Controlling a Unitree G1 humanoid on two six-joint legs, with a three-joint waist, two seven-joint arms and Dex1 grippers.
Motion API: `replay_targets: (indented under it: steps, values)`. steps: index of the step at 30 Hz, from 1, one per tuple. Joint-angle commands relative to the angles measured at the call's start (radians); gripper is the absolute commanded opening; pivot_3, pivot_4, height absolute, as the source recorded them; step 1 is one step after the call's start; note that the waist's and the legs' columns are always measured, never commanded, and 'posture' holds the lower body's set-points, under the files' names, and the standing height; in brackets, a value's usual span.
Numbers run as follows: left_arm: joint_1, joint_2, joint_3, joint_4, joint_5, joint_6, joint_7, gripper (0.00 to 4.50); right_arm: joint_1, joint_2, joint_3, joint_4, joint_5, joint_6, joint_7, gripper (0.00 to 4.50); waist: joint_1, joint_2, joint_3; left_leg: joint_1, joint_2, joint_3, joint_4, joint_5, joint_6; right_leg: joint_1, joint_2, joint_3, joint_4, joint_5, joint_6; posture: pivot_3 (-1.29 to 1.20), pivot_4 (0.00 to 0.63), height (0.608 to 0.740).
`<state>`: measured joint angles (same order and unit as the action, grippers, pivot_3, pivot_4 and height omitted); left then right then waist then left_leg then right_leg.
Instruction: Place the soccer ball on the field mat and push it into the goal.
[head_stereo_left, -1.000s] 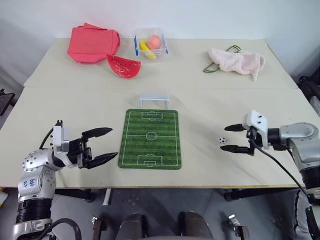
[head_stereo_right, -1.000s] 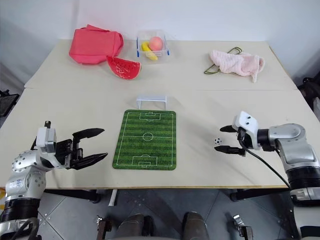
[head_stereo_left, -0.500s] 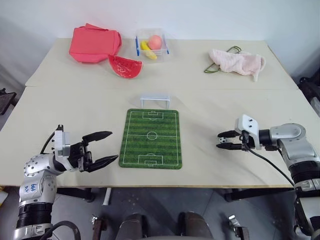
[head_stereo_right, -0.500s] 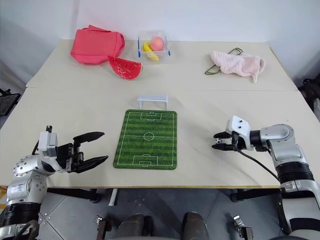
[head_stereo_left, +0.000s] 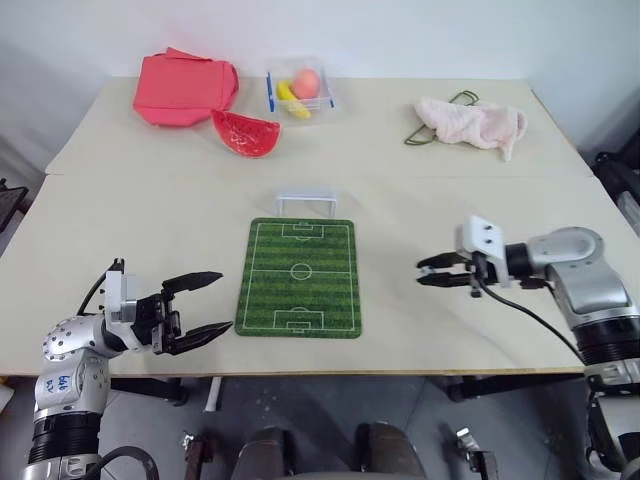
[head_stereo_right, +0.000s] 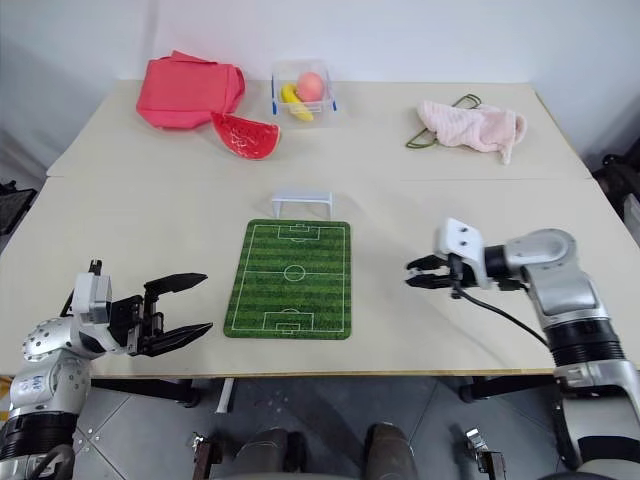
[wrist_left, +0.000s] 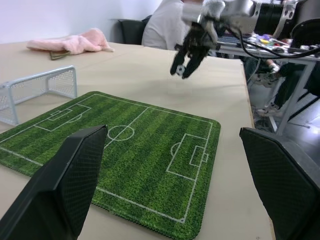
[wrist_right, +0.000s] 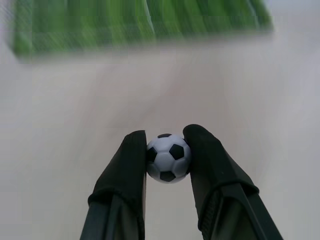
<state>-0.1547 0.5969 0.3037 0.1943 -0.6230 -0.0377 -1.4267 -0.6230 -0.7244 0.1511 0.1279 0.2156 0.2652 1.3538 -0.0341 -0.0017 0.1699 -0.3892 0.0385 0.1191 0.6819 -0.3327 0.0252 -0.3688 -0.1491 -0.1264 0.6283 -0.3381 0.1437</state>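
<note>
My right gripper is to put the soccer ball, now a little above the table, down on the white-lined box at the field mat's near end (head_stereo_left: 292, 314).
The tiny black-and-white soccer ball (wrist_right: 168, 158) is pinched between the two black fingers of my right gripper (head_stereo_left: 425, 272), which is shut on it. The gripper holds the ball a little above the table, just right of the field mat (head_stereo_left: 300, 277), and points left toward it. The striped green mat with white pitch lines lies flat at the table's middle. The white-framed goal (head_stereo_left: 308, 203) stands just beyond the mat's far short edge. My left gripper (head_stereo_left: 222, 300) hovers open and empty near the mat's near left corner.
Along the far side of the table lie a red bag (head_stereo_left: 185, 88), a watermelon slice (head_stereo_left: 245, 132), a clear box of fruit (head_stereo_left: 300, 88) and a pink cloth (head_stereo_left: 470, 122). In the left wrist view a person (wrist_left: 165, 25) sits past the table's right end.
My right gripper has shut on the ball, lifted it off the table and carried it left toward the mat. The left gripper has stayed open and almost still.
</note>
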Motion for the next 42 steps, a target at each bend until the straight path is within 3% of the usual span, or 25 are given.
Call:
replay_targets:
  steps: [1, 5, 11, 21, 31, 33, 37, 42]
  values:
    - [-0.013, -0.006, 0.036, 0.056, -0.031, -0.049, -0.048, 4.5, 0.002, 0.131, 0.144, -0.253, 0.031, 0.156, -0.064, 0.86, 0.0, 0.0, 0.0, 0.0, 0.001, 0.0, 0.0, 0.0, -0.001, -0.001, 0.0, 0.0, 0.001, 0.0, 0.0, 0.0, 0.15, 0.74]
    - [-0.01, -0.006, 0.027, 0.08, -0.008, -0.092, -0.069, 4.5, -0.01, 0.242, 0.242, -0.269, -0.018, 0.173, -0.127, 0.86, 0.014, 0.0, 0.0, -0.004, -0.003, -0.001, 0.001, 0.0, 0.0, -0.006, -0.002, -0.001, 0.003, 0.0, 0.0, 0.0, 0.15, 0.74]
    - [-0.008, -0.007, 0.027, 0.094, 0.001, -0.117, -0.05, 4.5, -0.093, 0.367, 0.343, -0.133, -0.098, 0.12, -0.178, 0.86, 0.006, -0.002, 0.0, -0.004, -0.007, -0.001, 0.002, -0.002, 0.002, -0.005, -0.003, -0.001, 0.003, 0.0, 0.0, 0.0, 0.15, 0.74]
    - [0.021, -0.014, 0.027, 0.037, -0.01, -0.11, 0.002, 4.5, -0.149, 0.411, 0.372, 0.05, -0.155, -0.007, -0.141, 0.86, -0.002, -0.002, 0.0, -0.004, -0.007, 0.0, 0.001, -0.001, 0.001, -0.005, -0.002, -0.003, 0.004, 0.0, 0.0, 0.0, 0.15, 0.74]
    - [0.026, -0.014, 0.025, 0.019, -0.012, -0.106, 0.032, 4.5, -0.156, 0.442, 0.37, 0.098, -0.169, -0.034, -0.118, 0.86, -0.004, -0.002, 0.0, -0.004, -0.007, 0.0, 0.001, -0.001, 0.001, -0.005, -0.002, -0.003, 0.004, 0.0, 0.0, 0.0, 0.15, 0.74]
    - [0.022, -0.017, 0.023, 0.019, -0.011, -0.107, 0.04, 4.5, -0.148, 0.439, 0.372, 0.09, -0.171, -0.032, -0.11, 1.64, -0.004, -0.002, 0.0, -0.004, -0.007, 0.0, 0.001, -0.001, 0.001, -0.005, -0.002, -0.003, 0.004, 0.0, 0.0, 0.0, 0.15, 0.74]
    - [0.011, -0.017, 0.019, 0.027, -0.009, -0.106, 0.047, 4.5, -0.146, 0.445, 0.366, 0.091, -0.173, -0.032, -0.11, 2.78, -0.004, -0.002, 0.0, -0.004, -0.007, 0.0, 0.001, -0.001, 0.001, -0.005, -0.002, -0.003, 0.004, 0.0, 0.0, 0.0, 0.15, 0.74]
    - [-0.006, -0.02, 0.013, 0.035, -0.005, -0.104, 0.053, 4.5, -0.162, 0.445, 0.349, 0.076, -0.165, -0.03, -0.108, 2.78, -0.004, -0.002, 0.0, -0.004, -0.007, 0.0, 0.001, -0.001, 0.001, -0.005, -0.002, -0.003, 0.004, 0.0, 0.0, 0.0, 0.15, 0.74]
